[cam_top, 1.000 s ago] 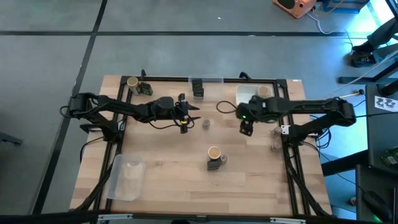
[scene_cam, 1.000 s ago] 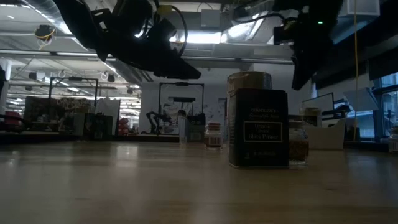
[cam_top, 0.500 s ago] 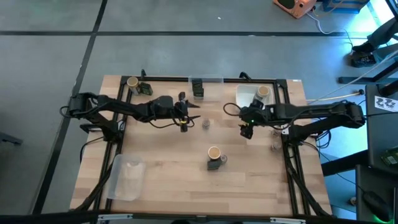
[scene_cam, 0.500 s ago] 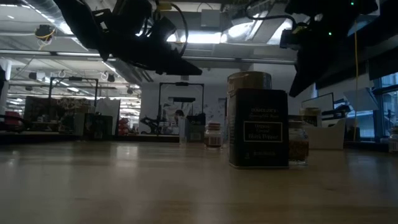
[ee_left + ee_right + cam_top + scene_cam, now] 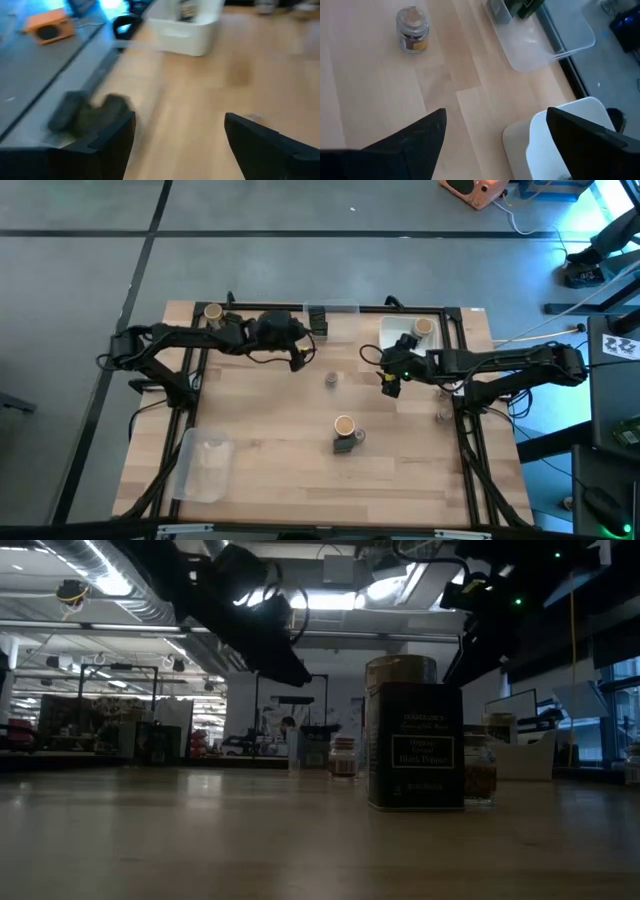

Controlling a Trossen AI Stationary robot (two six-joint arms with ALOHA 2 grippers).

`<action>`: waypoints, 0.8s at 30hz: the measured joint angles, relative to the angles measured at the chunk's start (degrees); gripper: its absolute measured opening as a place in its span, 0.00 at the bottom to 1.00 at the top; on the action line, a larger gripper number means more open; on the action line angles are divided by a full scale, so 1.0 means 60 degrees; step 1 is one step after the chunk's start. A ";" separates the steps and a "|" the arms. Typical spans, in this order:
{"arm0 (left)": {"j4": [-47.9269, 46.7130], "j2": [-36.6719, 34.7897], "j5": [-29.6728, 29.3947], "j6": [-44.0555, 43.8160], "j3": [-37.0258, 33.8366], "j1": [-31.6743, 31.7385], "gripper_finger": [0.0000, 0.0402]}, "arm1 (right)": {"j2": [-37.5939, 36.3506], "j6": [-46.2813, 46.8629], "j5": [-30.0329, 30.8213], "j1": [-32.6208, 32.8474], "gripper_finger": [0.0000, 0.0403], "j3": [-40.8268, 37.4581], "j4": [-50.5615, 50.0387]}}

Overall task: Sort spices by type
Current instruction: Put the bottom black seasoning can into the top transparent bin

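My left gripper closes next on the body of the dark boxy jar (image 5: 343, 446) mid-table, between the tan-topped jar and the table's near edge.
Spice jars stand about the wooden table. At mid-table a tan-topped jar (image 5: 343, 424), a dark boxy jar (image 5: 415, 745) and a tiny jar (image 5: 358, 436) stand close together. Another tiny jar (image 5: 412, 36) stands alone past the centre. A dark jar (image 5: 318, 326) sits at a clear tray (image 5: 331, 309) by the far edge. One tan-topped jar (image 5: 422, 327) stands in the white tray (image 5: 396, 335). A tan-topped jar (image 5: 212, 312) and a dark jar (image 5: 232, 323) stand at the far left. My left gripper (image 5: 302, 360) hovers open near the far-edge dark jar. My right gripper (image 5: 388, 387) hovers open right of the lone tiny jar.
A second clear tray (image 5: 205, 463) lies at the near left. Two small jars (image 5: 441, 416) stand by the right rail. A black frame (image 5: 190, 395) borders the table. Bare wood lies between the middle cluster and the near edge.
My left gripper has moved toward the table's far edge and a little to the right, turning as it went. My right gripper has tipped from pointing steeply down to a slant and stays over the same place. No jar has moved.
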 joint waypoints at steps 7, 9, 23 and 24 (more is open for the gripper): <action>0.0056 0.0000 0.0816 0.0669 0.0008 -0.1170 0.72 | 0.0000 0.0124 -0.0468 0.0000 0.85 0.0000 -0.0081; 0.0147 -0.0004 0.0816 0.0786 0.0008 -0.1523 0.72 | 0.0000 0.0046 -0.0472 0.0000 0.85 0.0000 -0.0077; 0.0155 -0.0004 0.0547 -0.0428 0.0008 -0.4133 0.72 | 0.0004 -0.0048 -0.1063 0.0000 0.85 0.0000 0.0371; 0.0159 -0.0001 0.0383 -0.0460 0.0008 -0.4368 0.72 | 0.0004 -0.0048 -0.1133 0.0000 0.85 0.0000 0.0375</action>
